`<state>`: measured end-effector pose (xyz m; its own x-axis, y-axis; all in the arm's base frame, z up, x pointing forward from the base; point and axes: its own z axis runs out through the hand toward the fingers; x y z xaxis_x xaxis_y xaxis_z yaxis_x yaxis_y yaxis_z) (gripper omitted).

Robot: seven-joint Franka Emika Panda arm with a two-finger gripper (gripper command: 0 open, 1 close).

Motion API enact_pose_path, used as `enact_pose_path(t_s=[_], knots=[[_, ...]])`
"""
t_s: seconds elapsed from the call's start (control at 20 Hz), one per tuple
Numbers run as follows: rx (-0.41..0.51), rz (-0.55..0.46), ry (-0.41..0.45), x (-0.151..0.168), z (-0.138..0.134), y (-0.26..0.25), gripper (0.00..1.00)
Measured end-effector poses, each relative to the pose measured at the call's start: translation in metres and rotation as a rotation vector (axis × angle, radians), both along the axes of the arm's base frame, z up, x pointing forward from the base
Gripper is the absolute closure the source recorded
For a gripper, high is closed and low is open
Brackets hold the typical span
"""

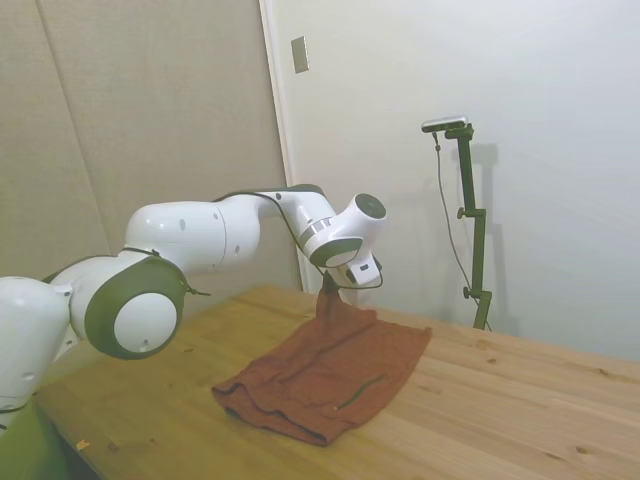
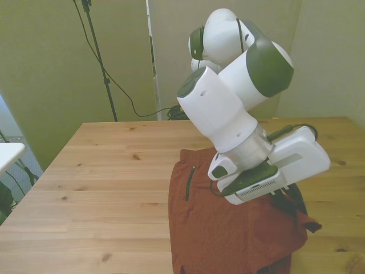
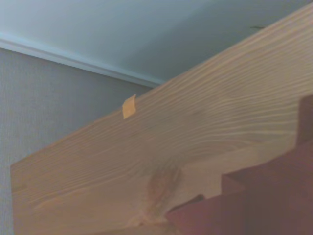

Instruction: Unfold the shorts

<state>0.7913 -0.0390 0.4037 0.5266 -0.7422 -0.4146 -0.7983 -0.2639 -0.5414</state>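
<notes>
Next, I let go of the top of the shorts with my gripper on the bare wood (image 1: 288, 305) near the table's far edge, toward the arm's side.
The rust-red shorts (image 1: 330, 375) lie rumpled on the wooden table (image 1: 500, 410). One far edge is drawn up into a narrow peak, and that peak rises into my gripper (image 1: 328, 284), which is shut on it just above the table. From the front view, the shorts (image 2: 228, 228) spread toward the near edge, with a thin greenish seam line (image 2: 188, 182) on their left side. There the dark fingers show partly below the white hand. The wrist view catches a corner of the shorts (image 3: 264, 205) against bare wood.
Bare table (image 2: 102, 171) stretches across the front view's left. A small yellowish scrap of tape (image 3: 128, 106) sits on the wood near the table's edge. A wall stands close behind the table.
</notes>
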Motion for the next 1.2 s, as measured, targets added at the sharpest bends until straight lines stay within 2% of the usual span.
enact_pose_path(t_s=[0.55, 0.6, 0.85, 1.2], knots=[[0.023, 0.090, -0.005, 0.026, -0.022, 0.089, 1.00], [0.020, 0.099, -0.007, 0.027, -0.024, 0.093, 0.00], [0.019, 0.136, -0.006, 0.027, -0.030, 0.112, 0.00], [0.020, 0.182, -0.036, 0.024, -0.012, 0.131, 0.00]])
